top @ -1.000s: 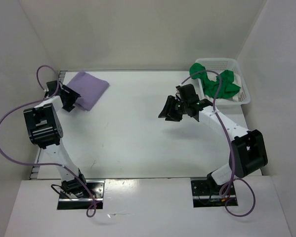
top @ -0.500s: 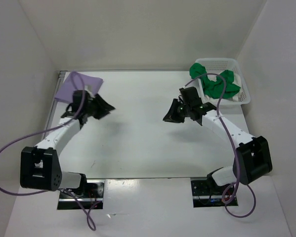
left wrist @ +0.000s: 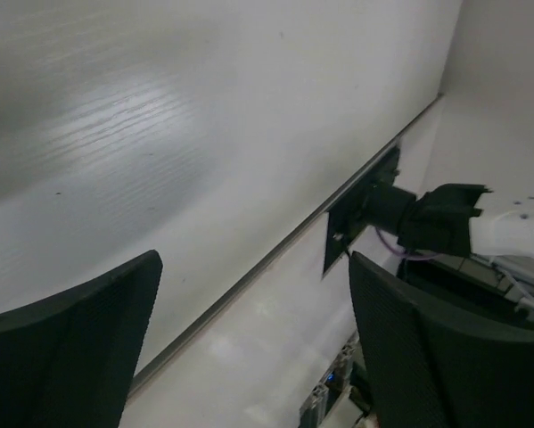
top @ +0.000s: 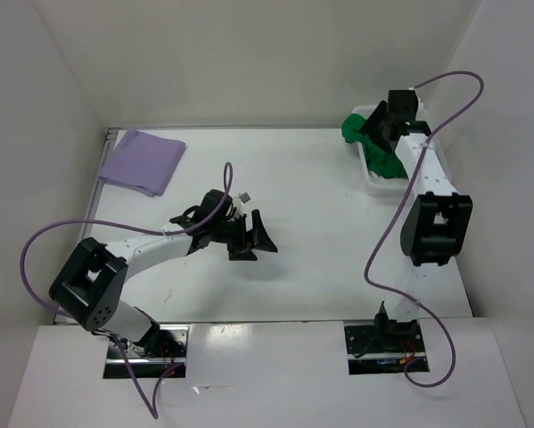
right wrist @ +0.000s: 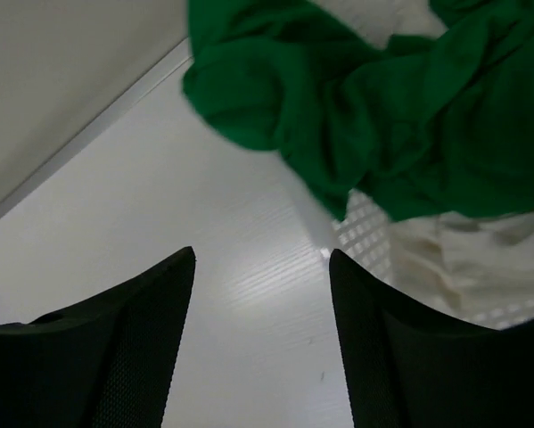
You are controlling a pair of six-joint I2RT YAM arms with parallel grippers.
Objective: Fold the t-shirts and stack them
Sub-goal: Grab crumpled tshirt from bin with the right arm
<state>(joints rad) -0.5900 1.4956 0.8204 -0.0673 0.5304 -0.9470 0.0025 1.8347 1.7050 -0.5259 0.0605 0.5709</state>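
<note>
The robot's right gripper will close on the spilling fold (top: 365, 127) (right wrist: 304, 125) of the green shirt, where it hangs over the rim of the white mesh basket.
The pale lavender shirt (top: 143, 161) lies folded flat at the table's far left corner. The bright green shirt (top: 380, 150) is crumpled in the white mesh basket (top: 371, 181) at the far right, spilling over its left rim. It also shows in the right wrist view (right wrist: 382, 107), lying on the cream-white shirt (right wrist: 463, 259). My right gripper (top: 372, 127) hovers open and empty at the basket's left end, just above the green shirt, as the right wrist view (right wrist: 262, 267) also shows. My left gripper (top: 254, 239) is open and empty over the table's middle (left wrist: 253, 294), far from every shirt.
White walls close in the table at the back and both sides. The right arm stretches along the table's right edge and covers most of the basket. The right arm's base (left wrist: 427, 218) shows beyond the near table edge in the left wrist view.
My left gripper has left the lavender shirt and swung right and nearer, to the table's middle. My right gripper has swung from the middle back to the basket.
</note>
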